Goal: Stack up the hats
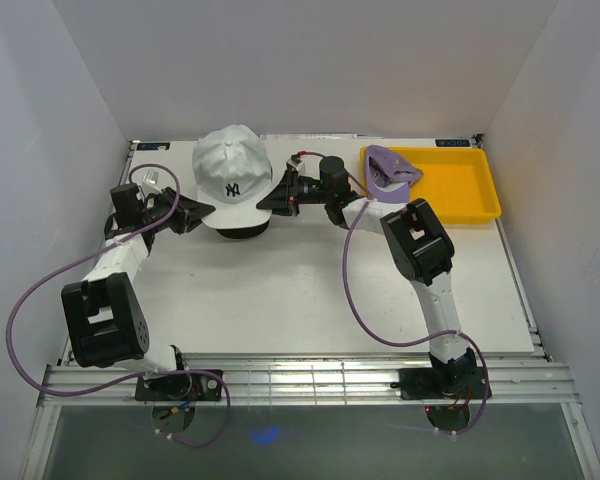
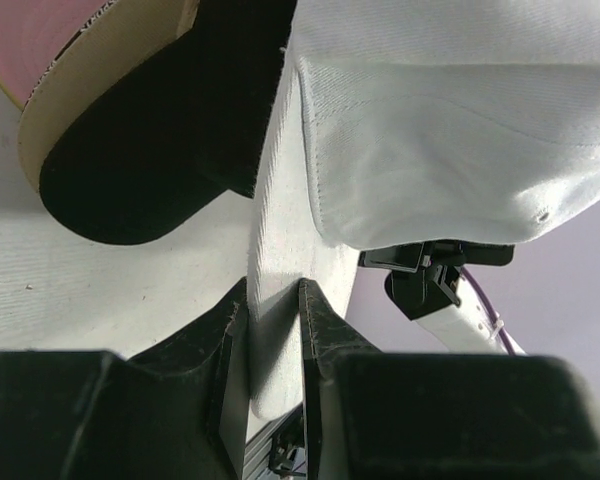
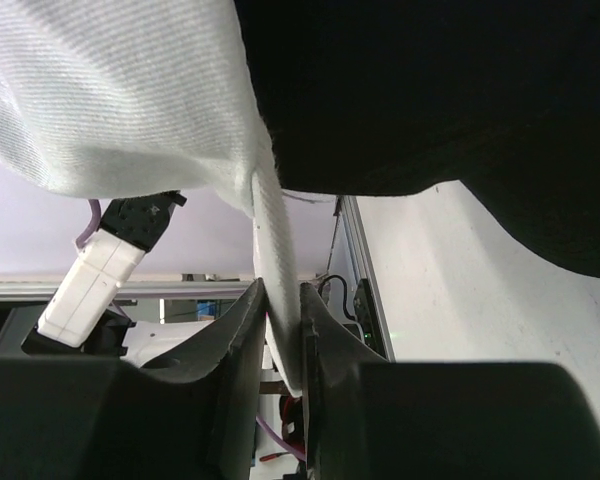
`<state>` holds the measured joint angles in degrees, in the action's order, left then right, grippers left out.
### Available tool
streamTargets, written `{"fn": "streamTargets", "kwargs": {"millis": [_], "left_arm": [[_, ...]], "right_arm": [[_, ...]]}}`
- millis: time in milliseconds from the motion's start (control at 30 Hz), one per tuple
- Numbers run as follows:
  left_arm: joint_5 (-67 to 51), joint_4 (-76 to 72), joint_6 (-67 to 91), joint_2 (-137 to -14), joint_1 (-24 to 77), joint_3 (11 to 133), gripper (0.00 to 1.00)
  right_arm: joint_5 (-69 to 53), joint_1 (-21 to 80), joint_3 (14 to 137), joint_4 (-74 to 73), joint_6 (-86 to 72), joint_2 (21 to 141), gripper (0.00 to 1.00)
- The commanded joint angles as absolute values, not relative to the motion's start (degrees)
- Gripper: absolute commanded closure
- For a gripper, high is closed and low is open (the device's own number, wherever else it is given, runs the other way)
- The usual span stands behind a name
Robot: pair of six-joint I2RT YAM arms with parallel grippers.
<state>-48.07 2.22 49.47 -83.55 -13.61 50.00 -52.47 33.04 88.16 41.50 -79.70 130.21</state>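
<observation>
Next, my left gripper sets the white cap down and lets it go on top of the black cap [image 1: 253, 184] at the back of the table. The white cap sits over the stack now.
The white cap [image 1: 232, 175] with a dark logo sits over a stack at the back middle of the table. A black cap [image 1: 242, 231] shows under it, and the left wrist view also shows tan [image 2: 100, 75] and pink [image 2: 50, 30] brims below. My left gripper [image 1: 193, 218] is shut on the white cap's brim edge [image 2: 275, 300] at its left. My right gripper [image 1: 272, 198] is shut on the white cap's edge [image 3: 280, 290] at its right. The purple cap [image 1: 388, 170] lies at the yellow tray's left end.
A yellow tray [image 1: 460, 185] stands at the back right of the white table. White walls close in the left, back and right sides. A metal rail [image 1: 300, 380] runs along the near edge by the arm bases.
</observation>
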Motion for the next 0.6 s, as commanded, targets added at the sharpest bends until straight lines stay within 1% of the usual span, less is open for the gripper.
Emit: {"fn": "streamTargets", "kwargs": {"millis": [0, 300, 567], "left_arm": [[-41.93, 8.43, 44.21, -84.90, -14.33, 50.01, 1.00], [-40.61, 10.19, 41.75, -86.48, -14.41, 49.83, 1.00], [-39.64, 11.07, 40.43, -87.71, -14.41, 49.39, 1.00]], "right_arm": [[-51.86, 31.56, 86.58, 40.43, -77.52, 128.76, 0.84], [-51.24, 30.50, 82.71, 40.17, -76.82, 128.67, 0.85], [-50.98, 29.80, 81.65, 38.77, -75.68, 128.85, 0.86]]}}
